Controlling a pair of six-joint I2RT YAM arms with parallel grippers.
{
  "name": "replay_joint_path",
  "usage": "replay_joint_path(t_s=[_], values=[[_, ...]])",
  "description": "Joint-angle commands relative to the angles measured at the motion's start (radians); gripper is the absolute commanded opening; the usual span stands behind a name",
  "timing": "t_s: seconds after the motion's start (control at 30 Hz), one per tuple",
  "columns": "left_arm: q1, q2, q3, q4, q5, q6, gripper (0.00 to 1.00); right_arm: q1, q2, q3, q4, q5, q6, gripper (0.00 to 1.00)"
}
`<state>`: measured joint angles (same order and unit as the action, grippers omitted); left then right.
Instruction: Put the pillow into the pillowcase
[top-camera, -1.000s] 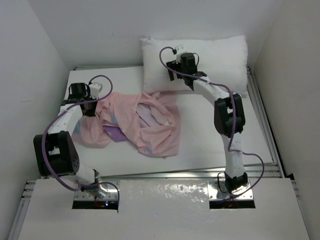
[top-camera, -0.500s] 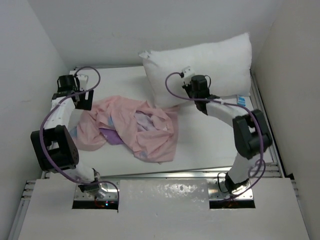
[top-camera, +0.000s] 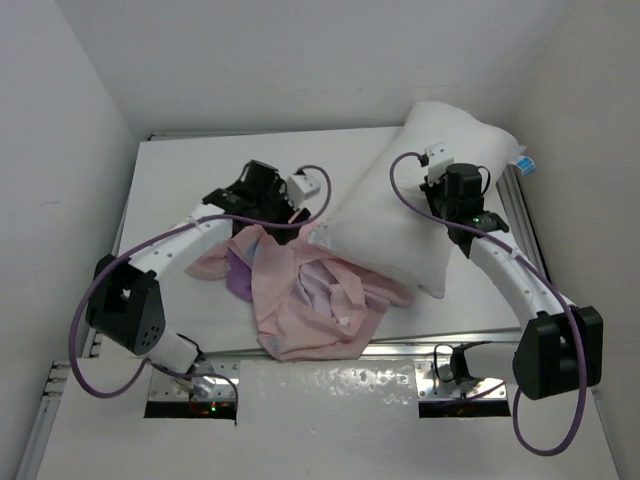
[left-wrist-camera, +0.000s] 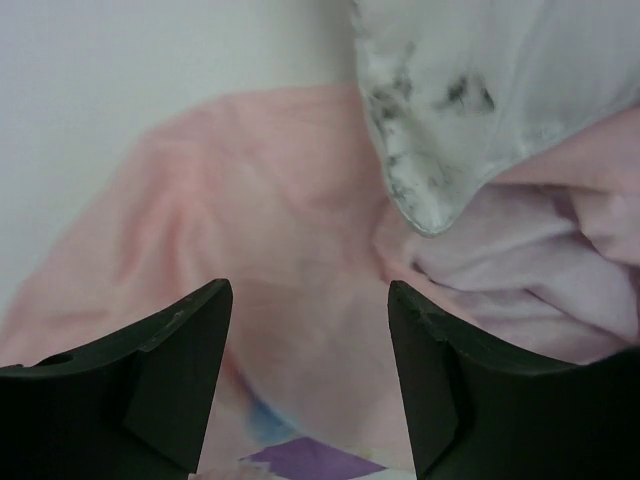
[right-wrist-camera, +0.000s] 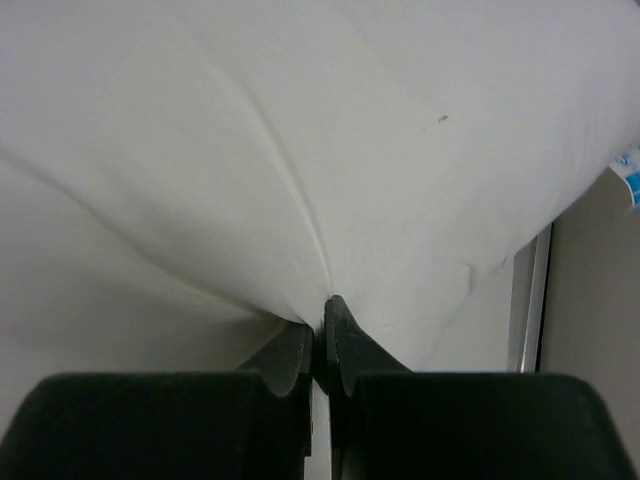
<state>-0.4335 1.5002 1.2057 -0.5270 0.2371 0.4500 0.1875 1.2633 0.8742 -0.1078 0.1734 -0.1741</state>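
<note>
The pillow's corner only rests on the loose pink pillowcase. I should pinch the pillowcase's edge (left-wrist-camera: 384, 246) beside that corner with my left gripper before my right gripper moves the pillow.
The white pillow (top-camera: 410, 215) lies diagonally from the back right toward the middle, with its blue tag (top-camera: 525, 163) at the far right corner. Its lower left corner (left-wrist-camera: 440, 120) rests on the crumpled pink pillowcase (top-camera: 310, 300). My right gripper (top-camera: 452, 205) is shut on a pinched fold of the pillow's right side (right-wrist-camera: 322, 308). My left gripper (left-wrist-camera: 308, 295) hovers open just above the pink cloth beside that corner, with nothing between its fingers. A purple patch (left-wrist-camera: 315, 462) of the pillowcase shows under it.
White walls close in on the left, back and right. A metal rail (top-camera: 518, 225) runs along the table's right edge and another along the front (top-camera: 400, 347). Purple cables loop off both arms. The pillowcase's front hem reaches the front rail.
The pillow has been dragged from the back wall toward the middle and turned diagonal. My left arm swung in from the far left over the pillowcase. The pillowcase slid toward the front.
</note>
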Motion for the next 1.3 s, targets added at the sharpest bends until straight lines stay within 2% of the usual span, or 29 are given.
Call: replay_joint_path(t_s=[0.0,0.17,0.33,0.4,0.43,0.53,0.67,0.73,0.8,0.83,0.87,0.93,1.07,1.17,1.27], values=[[-0.106,0.032,-0.056,-0.068,0.050,0.050,0.62,-0.031,0.014,0.112,-0.026,0.038,0.041,0.00],[-0.183,0.037,-0.113,-0.076,0.070,0.082,0.69,-0.037,0.044,0.115,-0.035,0.064,0.059,0.00],[-0.280,0.093,-0.164,0.019,-0.062,0.010,0.70,-0.039,0.031,0.066,-0.018,0.061,0.093,0.00],[-0.297,0.158,-0.166,0.064,-0.146,-0.030,0.62,-0.039,0.024,0.057,-0.018,0.043,0.107,0.00],[-0.297,0.179,-0.158,0.070,-0.241,-0.042,0.54,-0.039,0.021,0.048,-0.018,0.035,0.110,0.00],[-0.295,0.235,-0.114,0.076,-0.430,-0.068,0.48,-0.039,0.001,0.026,-0.013,-0.003,0.108,0.00],[-0.292,0.207,-0.081,0.101,-0.469,-0.077,0.34,-0.039,-0.015,0.009,-0.020,-0.035,0.107,0.00],[-0.292,0.198,-0.071,0.072,-0.472,-0.088,0.33,-0.039,-0.019,0.005,-0.030,-0.034,0.107,0.00],[-0.294,0.196,-0.054,0.042,-0.484,-0.093,0.38,-0.037,-0.028,-0.004,-0.035,-0.034,0.101,0.00],[-0.294,0.192,-0.051,0.019,-0.493,-0.093,0.52,-0.037,-0.031,-0.004,-0.036,-0.035,0.097,0.00],[-0.294,0.189,-0.051,0.012,-0.511,-0.094,0.57,-0.039,-0.035,-0.006,-0.038,-0.035,0.093,0.00],[-0.292,0.180,-0.063,0.007,-0.535,-0.094,0.62,-0.037,-0.036,-0.007,-0.038,-0.044,0.091,0.00],[-0.294,0.189,-0.095,0.028,-0.568,-0.079,0.62,-0.039,-0.041,-0.015,-0.027,-0.058,0.097,0.00],[-0.289,0.224,-0.098,0.029,-0.533,-0.076,0.53,-0.039,-0.039,-0.021,-0.021,-0.071,0.099,0.00],[-0.286,0.273,-0.074,-0.013,-0.463,-0.083,0.35,-0.039,-0.041,-0.027,-0.026,-0.071,0.097,0.00]])
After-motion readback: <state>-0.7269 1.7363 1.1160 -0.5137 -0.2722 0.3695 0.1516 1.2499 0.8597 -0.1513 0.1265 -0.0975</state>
